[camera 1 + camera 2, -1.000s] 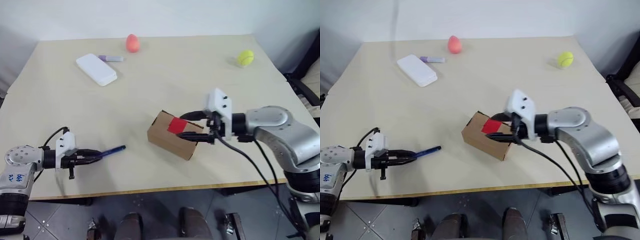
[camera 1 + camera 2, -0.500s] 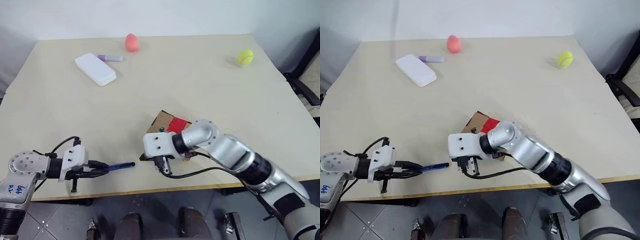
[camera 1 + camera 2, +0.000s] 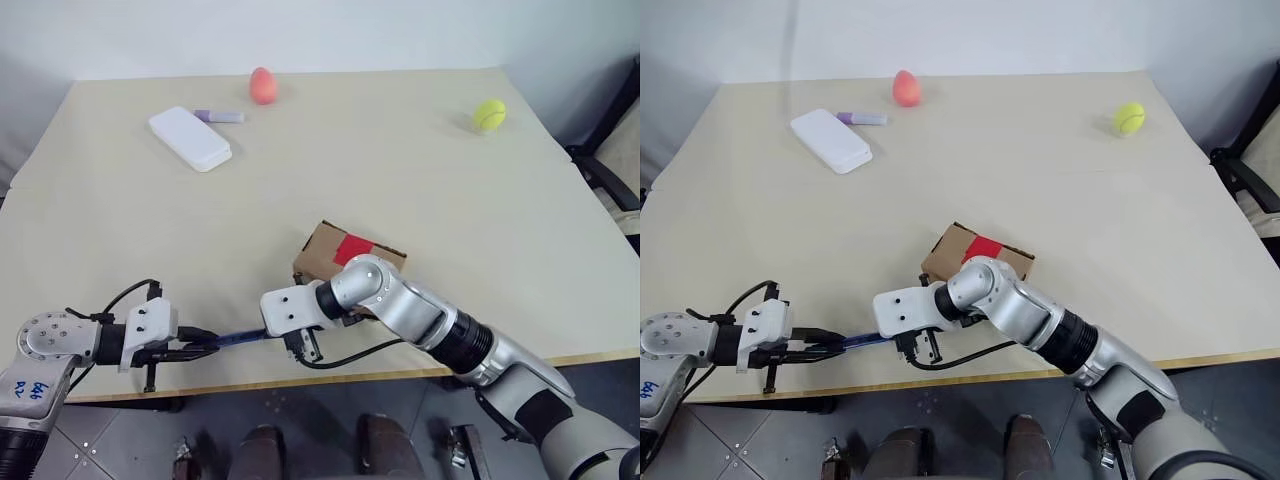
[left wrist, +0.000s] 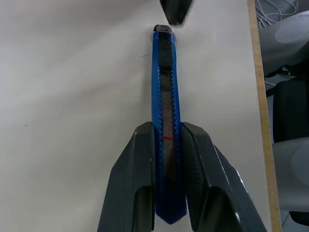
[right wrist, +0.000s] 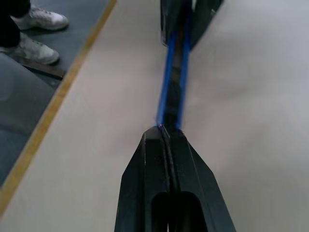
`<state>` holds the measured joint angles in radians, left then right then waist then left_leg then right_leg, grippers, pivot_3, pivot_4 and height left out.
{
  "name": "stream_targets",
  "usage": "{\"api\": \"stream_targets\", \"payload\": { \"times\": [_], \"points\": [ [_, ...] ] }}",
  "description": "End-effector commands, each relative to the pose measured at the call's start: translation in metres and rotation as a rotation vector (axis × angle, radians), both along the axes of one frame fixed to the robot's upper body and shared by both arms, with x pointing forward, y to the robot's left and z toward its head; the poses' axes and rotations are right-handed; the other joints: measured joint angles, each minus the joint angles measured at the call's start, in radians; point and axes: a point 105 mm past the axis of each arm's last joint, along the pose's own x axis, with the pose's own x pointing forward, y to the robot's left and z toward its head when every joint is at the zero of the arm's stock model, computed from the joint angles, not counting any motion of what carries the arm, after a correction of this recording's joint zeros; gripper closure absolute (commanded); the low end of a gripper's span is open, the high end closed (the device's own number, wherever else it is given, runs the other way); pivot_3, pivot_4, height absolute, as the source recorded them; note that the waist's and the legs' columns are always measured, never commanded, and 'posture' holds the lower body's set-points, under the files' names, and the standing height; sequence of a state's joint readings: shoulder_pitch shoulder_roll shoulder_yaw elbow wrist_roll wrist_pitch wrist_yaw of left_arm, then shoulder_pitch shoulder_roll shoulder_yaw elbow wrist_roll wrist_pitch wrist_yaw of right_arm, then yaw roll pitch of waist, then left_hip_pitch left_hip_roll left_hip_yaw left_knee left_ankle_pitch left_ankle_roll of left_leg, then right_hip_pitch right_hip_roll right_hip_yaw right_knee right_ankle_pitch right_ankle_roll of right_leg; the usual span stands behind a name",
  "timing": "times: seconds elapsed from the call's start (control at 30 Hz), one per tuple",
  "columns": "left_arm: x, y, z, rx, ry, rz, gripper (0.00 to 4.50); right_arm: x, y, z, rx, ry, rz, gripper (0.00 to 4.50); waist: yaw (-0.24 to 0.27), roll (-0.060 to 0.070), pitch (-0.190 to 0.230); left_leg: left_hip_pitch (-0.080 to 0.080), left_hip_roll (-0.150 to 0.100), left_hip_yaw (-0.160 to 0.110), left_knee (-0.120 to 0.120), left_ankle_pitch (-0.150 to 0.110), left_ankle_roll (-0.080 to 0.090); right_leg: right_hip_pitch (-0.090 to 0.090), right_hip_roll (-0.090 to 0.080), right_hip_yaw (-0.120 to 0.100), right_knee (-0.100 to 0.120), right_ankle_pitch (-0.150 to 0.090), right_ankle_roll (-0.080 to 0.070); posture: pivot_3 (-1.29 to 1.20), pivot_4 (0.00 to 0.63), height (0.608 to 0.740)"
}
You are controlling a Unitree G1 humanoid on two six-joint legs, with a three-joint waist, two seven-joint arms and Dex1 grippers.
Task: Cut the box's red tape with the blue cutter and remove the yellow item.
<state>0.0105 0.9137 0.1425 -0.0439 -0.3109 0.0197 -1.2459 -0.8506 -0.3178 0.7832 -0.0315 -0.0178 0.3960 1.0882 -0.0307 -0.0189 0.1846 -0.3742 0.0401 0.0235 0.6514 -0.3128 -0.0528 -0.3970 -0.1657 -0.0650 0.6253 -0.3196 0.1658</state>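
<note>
Next, my right gripper should rise and open, empty, while my left gripper keeps holding the blue cutter above the bare table beside the brown box (image 3: 263,228).
My left gripper (image 4: 166,128) is shut on the blue cutter (image 3: 236,338), which it holds low over the table near the front edge, the free end pointing right. My right gripper (image 5: 169,129) has reached across to that end. It is shut, with its fingertips against the cutter's tip; I cannot tell whether they pinch it. The brown box (image 3: 322,256) with the red tape (image 3: 355,247) on top sits just behind my right forearm, which covers its near side.
At the back left lie a white case (image 3: 190,138) and a purple marker (image 3: 220,116), with a pinkish egg shape (image 3: 263,85) behind them. A tennis ball (image 3: 490,114) sits at the back right. The table's front edge (image 3: 200,386) runs just below both grippers.
My right gripper left the box, swung down and left to the cutter's tip, and shut. My left gripper drew the cutter slightly to the front and to the right early on, then held still.
</note>
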Motion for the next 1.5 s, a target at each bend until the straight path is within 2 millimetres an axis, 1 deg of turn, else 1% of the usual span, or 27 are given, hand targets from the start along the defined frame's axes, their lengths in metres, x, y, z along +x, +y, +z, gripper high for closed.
{"api": "stream_targets", "payload": {
  "times": [0.03, 0.17, 0.23, 0.33, 0.47, 0.57, 0.73, 0.83, 0.97, 1.13, 1.3, 1.4, 1.5],
  "points": [
    [-0.003, -0.004, -0.004, 0.003, 0.002, -0.017, 4.07, -0.003, 0.009, 0.0, 0.022, -0.012, 0.021, 4.47, 0.0, 0.0, 0.0, 0.0, 0.0, 0.0, 0.0, 0.0, 0.0, 0.0, 0.0, 0.0, 0.0, 0.0, 0.0, 0.0, 0.15, 0.74],
    [-0.002, -0.006, -0.004, 0.0, 0.0, -0.019, 4.07, 0.001, 0.013, -0.005, 0.023, -0.026, 0.01, 4.47, 0.0, 0.0, 0.0, 0.0, 0.0, 0.0, 0.0, 0.0, 0.0, 0.0, 0.0, 0.0, 0.0, 0.0, 0.0, 0.0, 0.15, 0.74],
    [-0.003, -0.007, -0.004, -0.005, 0.0, -0.02, 4.07, 0.001, 0.015, -0.004, 0.037, -0.034, 0.015, 4.47, 0.0, 0.0, 0.0, 0.0, 0.0, 0.0, 0.0, 0.0, 0.0, 0.0, 0.0, 0.0, 0.0, 0.0, 0.0, 0.0, 0.15, 0.74],
    [-0.003, -0.007, -0.004, -0.004, -0.001, -0.021, 4.07, -0.001, 0.019, 0.0, 0.06, -0.026, 0.019, 4.47, 0.0, 0.0, 0.0, 0.0, 0.0, 0.0, 0.0, 0.0, 0.0, 0.0, 0.0, 0.0, 0.001, 0.0, 0.0, 0.0, 0.15, 0.74],
    [-0.001, -0.009, -0.003, -0.008, -0.004, -0.022, 4.07, -0.005, 0.025, -0.005, 0.068, 0.003, 0.027, 4.47, 0.0, 0.0, 0.0, 0.001, 0.0, 0.0, 0.0, 0.0, 0.0, 0.0, 0.0, 0.0, 0.001, 0.0, 0.0, 0.0, 0.15, 0.74],
    [0.0, -0.01, -0.004, -0.012, -0.006, -0.024, 4.07, -0.008, 0.033, -0.006, 0.084, 0.022, 0.029, 4.47, 0.0, 0.0, 0.0, 0.001, 0.0, 0.0, 0.0, 0.0, 0.0, 0.0, 0.0, 0.0, 0.001, 0.0, 0.0, 0.0, 0.15, 0.74],
    [0.001, -0.011, -0.004, -0.017, -0.009, -0.02, 4.07, -0.006, 0.037, -0.006, 0.1, 0.017, 0.025, 4.47, 0.001, 0.0, 0.0, 0.001, 0.0, 0.0, 0.0, 0.0, 0.0, 0.0, 0.0, 0.0, 0.001, 0.0, 0.0, 0.0, 0.15, 0.74],
    [0.001, -0.012, -0.005, -0.018, -0.008, -0.019, 4.07, -0.005, 0.031, 0.0, 0.096, -0.012, 0.044, 4.47, 0.0, 0.0, 0.0, 0.001, 0.0, 0.0, 0.0, 0.0, 0.0, 0.0, 0.0, 0.0, 0.001, 0.0, 0.0, 0.0, 0.15, 0.74],
    [0.002, -0.013, -0.005, -0.021, -0.01, -0.016, 4.07, -0.012, 0.022, 0.016, 0.12, 0.007, 0.075, 4.47, 0.002, 0.0, 0.0, 0.0, 0.0, 0.0, 0.0, 0.0, 0.0, 0.0, 0.0, 0.0, 0.001, 0.0, 0.0, 0.0, 0.15, 0.74],
    [0.003, -0.013, -0.006, -0.024, -0.014, -0.014, 4.07, -0.012, 0.016, 0.021, 0.127, -0.017, 0.082, 4.47, -0.001, 0.0, 0.0, 0.001, 0.0, 0.0, 0.0, 0.0, 0.0, 0.0, 0.0, -0.001, 0.001, 0.0, 0.0, 0.0, 0.15, 0.74],
    [0.003, -0.014, -0.006, -0.027, -0.015, -0.014, 4.07, -0.006, 0.009, 0.008, 0.085, -0.028, 0.063, 4.47, 0.0, 0.0, 0.0, 0.001, 0.001, 0.0, 0.0, 0.0, -0.001, 0.0, 0.0, -0.001, 0.001, 0.0, 0.0, 0.0, 0.15, 0.74],
    [0.004, -0.014, -0.006, -0.028, -0.017, -0.014, 4.07, -0.002, 0.009, 0.002, 0.077, -0.03, 0.039, 4.47, 0.0, 0.0, 0.0, 0.001, 0.001, 0.0, 0.0, 0.0, -0.001, 0.0, 0.0, -0.001, 0.001, 0.0, 0.0, 0.0, 0.15, 0.74],
    [0.004, -0.014, -0.005, -0.027, -0.02, -0.011, 4.07, 0.007, 0.004, -0.018, 0.034, -0.035, -0.004, 4.47, -0.001, 0.0, 0.0, 0.001, 0.001, 0.0, 0.0, 0.0, -0.001, 0.0, 0.0, -0.001, 0.001, 0.0, 0.0, 0.0, 0.15, 0.74]
  ]
}}
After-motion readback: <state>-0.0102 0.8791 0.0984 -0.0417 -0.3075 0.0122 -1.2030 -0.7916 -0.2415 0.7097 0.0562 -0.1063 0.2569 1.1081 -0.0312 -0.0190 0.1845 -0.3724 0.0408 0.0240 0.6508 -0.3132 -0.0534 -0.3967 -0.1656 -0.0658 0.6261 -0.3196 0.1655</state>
